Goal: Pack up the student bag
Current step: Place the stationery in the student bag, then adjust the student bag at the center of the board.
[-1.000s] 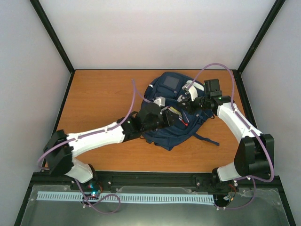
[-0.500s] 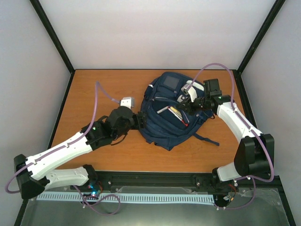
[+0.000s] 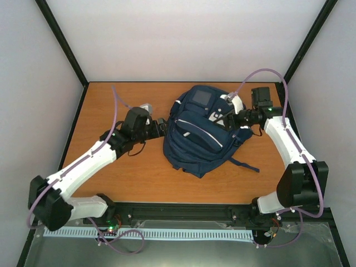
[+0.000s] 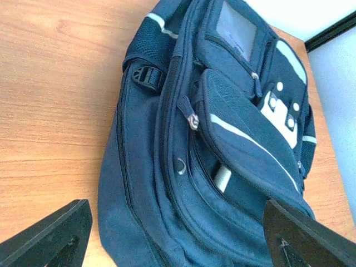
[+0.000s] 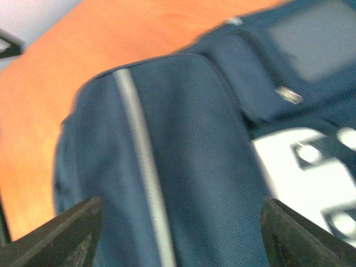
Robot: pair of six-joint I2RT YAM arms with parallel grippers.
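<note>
Next, I close my left gripper on the zipper pull [image 3: 176, 119] [image 4: 188, 113] of the student bag's front pocket, next to the end of its white stripe.
The student bag [image 3: 197, 133] lies front-up on the wooden table, navy blue with thin white stripes and a white buckle patch [image 3: 218, 117]. My left gripper [image 3: 159, 125] hovers just off the bag's left side, open and holding nothing. In the left wrist view the bag [image 4: 167, 183] lies ahead of the open gripper [image 4: 181, 239], and a pale item [image 4: 222, 178] peeks from under the front pocket flap. My right gripper [image 3: 236, 117] is at the bag's right edge, open. In the right wrist view, the striped bag fabric [image 5: 200, 167] fills the space ahead of the open gripper [image 5: 183, 236].
The wooden table [image 3: 117, 105] shows to the left of and behind the bag. A dark strap [image 3: 245, 164] trails from the bag toward the front right. Black frame posts [image 3: 67, 50] and pale walls enclose the table.
My left gripper has pulled back left out of the bag and opened. My right gripper has opened, let go of the bag's edge and drawn back. The bag's mouth has dropped shut over its contents.
</note>
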